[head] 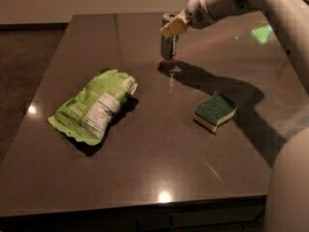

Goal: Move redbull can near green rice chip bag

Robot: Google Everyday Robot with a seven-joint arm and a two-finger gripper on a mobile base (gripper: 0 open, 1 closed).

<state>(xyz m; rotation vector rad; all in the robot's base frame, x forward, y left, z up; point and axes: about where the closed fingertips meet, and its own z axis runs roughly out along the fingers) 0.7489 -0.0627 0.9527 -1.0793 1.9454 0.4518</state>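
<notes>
Next, my gripper lets go of the redbull can against the green rice chip bag's far corner point(134, 78), on the side toward the sponge.
The redbull can point(168, 43), slim and silver-grey, stands upright at the far middle of the dark table point(159, 158). My gripper point(174, 27) reaches in from the upper right, and its cream fingers are closed around the top of the can. The can's base is at or just above the table, over its own shadow. The green rice chip bag point(94, 105), light green with a white label panel, lies flat on the left side of the table. It is well apart from the can, nearer the camera and to the left.
A dark-green wavy sponge with a yellow base point(215, 111) lies right of centre, in the arm's shadow. The robot's white arm and body point(289, 178) fill the right edge. The table's front edge runs along the bottom.
</notes>
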